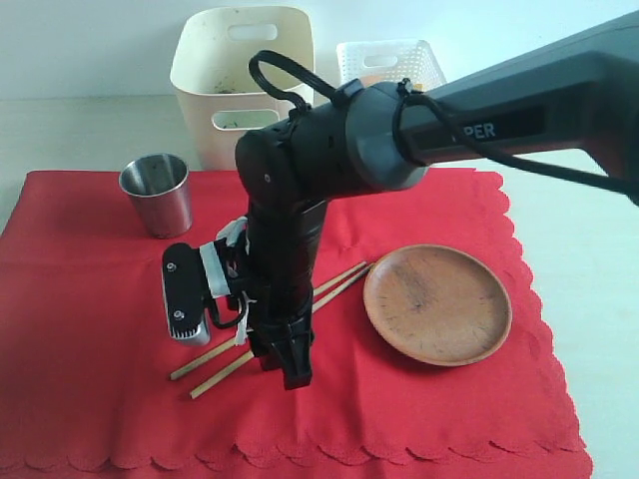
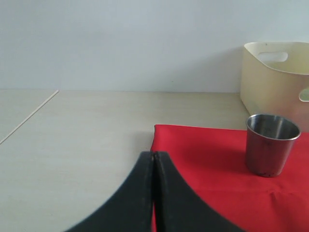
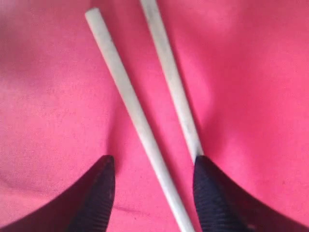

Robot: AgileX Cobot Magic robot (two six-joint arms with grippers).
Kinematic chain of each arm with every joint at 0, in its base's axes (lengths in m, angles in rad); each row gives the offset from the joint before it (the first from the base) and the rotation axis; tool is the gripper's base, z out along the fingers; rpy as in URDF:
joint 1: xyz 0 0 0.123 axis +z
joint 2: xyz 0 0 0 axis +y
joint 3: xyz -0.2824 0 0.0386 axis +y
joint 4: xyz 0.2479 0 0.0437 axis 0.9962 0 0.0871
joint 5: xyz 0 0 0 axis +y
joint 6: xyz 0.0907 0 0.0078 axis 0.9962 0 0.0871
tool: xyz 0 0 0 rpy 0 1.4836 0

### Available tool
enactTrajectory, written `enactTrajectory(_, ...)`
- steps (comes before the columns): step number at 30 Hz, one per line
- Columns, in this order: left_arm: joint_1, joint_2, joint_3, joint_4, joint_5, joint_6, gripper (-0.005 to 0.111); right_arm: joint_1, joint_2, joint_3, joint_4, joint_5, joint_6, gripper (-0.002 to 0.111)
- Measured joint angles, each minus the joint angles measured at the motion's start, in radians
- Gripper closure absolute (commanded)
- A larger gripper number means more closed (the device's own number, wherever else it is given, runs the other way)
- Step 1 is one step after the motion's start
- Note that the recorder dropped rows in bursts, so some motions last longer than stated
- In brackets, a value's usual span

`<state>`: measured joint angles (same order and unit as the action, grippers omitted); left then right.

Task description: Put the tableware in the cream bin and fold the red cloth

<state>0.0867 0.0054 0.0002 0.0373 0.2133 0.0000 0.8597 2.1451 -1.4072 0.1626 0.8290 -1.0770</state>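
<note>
The chopsticks lie at a slant through my right gripper's fingers, and one passes under a finger. Next, I close to line them up, then open and take both together [image 3: 155, 157].
The red cloth [image 1: 90, 399] lies spread flat on the table. On it stand a steel cup [image 1: 156, 194] and a round brown plate [image 1: 437, 303], and two wooden chopsticks [image 1: 339, 283] lie side by side. My right gripper [image 1: 285, 367] points down onto the chopsticks. In the right wrist view it [image 3: 153, 166] is open: one chopstick [image 3: 130, 101] runs between the fingers, the other [image 3: 173, 82] ends under one fingertip [image 3: 205, 183]. My left gripper [image 2: 153, 155] is shut and empty, high over the cloth's [image 2: 207, 159] corner, with the cup [image 2: 270, 145] and the cream bin [image 2: 275, 77] beyond it.
The cream bin [image 1: 243, 80] stands behind the cloth with dark bits inside. A white lattice basket [image 1: 391, 62] sits beside it. The right arm [image 1: 519, 110] stretches across above the plate. Pale bare table [image 2: 72, 145] lies beside the cloth.
</note>
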Motion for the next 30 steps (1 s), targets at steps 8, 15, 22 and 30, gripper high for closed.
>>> enactTrajectory(8, 0.0, 0.0, 0.0, 0.0, 0.0, 0.0, 0.107, 0.0, 0.021, -0.047, 0.0, 0.05, 0.0, 0.058)
enactTrajectory(15, 0.0, 0.0, 0.0, 0.0, 0.0, 0.0, 0.107, 0.0, 0.021, -0.06, 0.0, 0.023, 0.023, 0.047)
enactTrajectory(22, 0.0, 0.0, 0.0, 0.0, 0.0, 0.0, 0.107, 0.0, 0.021, -0.062, -0.008, 0.011, 0.069, 0.034)
enactTrajectory(30, 0.0, 0.0, 0.0, 0.0, 0.0, 0.0, 0.107, 0.0, 0.035, -0.064, -0.038, 0.005, 0.096, 0.034)
